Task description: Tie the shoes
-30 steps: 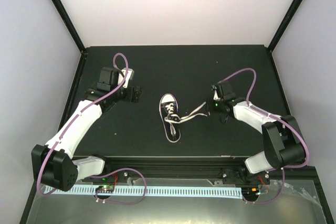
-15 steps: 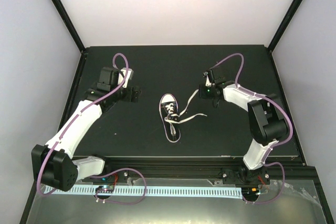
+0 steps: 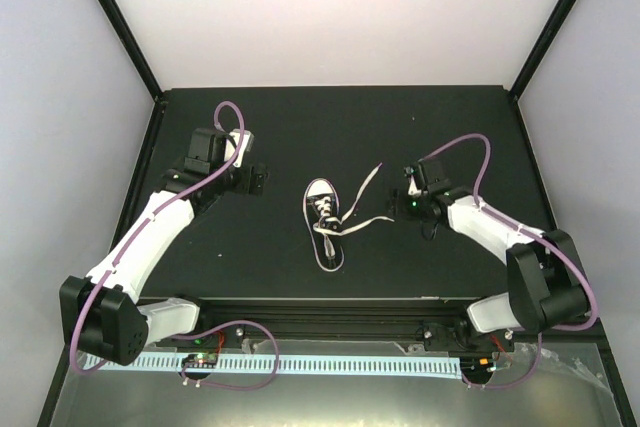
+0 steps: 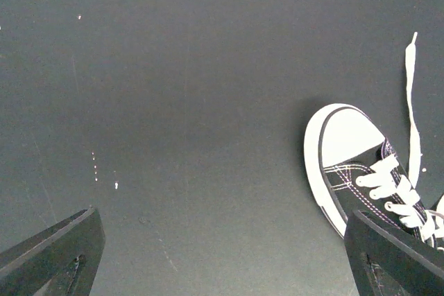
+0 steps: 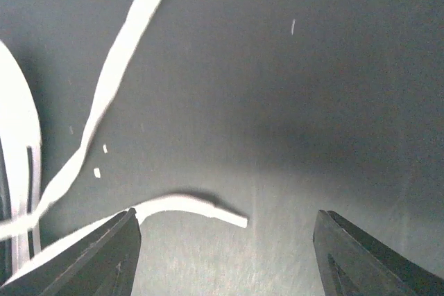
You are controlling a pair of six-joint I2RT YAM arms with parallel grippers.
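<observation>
The shoe's nearer white lace will be gripped by my right gripper a little in from its loose end [image 3: 374,221] [image 5: 154,203], so the lace's loose end sticks out past the fingers.
The shoe [image 3: 325,227], a small black sneaker with a white toe cap, lies mid-table with its toe pointing away from the arms. One white lace [image 3: 365,185] runs up and to the right. The other lace [image 3: 375,220] trails right, and its end [image 5: 211,207] lies flat on the mat between the fingers of my right gripper [image 5: 225,258], which is open and holds nothing. My left gripper [image 3: 258,179] stands open to the left of the shoe, over bare mat. The left wrist view shows the toe cap [image 4: 350,136] beside its right finger [image 4: 395,254].
The black mat [image 3: 300,127] ends at a frame edge [image 3: 155,147] on the left and at a plain white wall at the back. A purple cable [image 3: 455,142] loops over the right arm. Small white specks [image 4: 104,171] dot the mat.
My right gripper went from shut to open and let the lace go. It swung up and left, then back to the right. One lace now lies stretched toward the back right. The left arm stayed put.
</observation>
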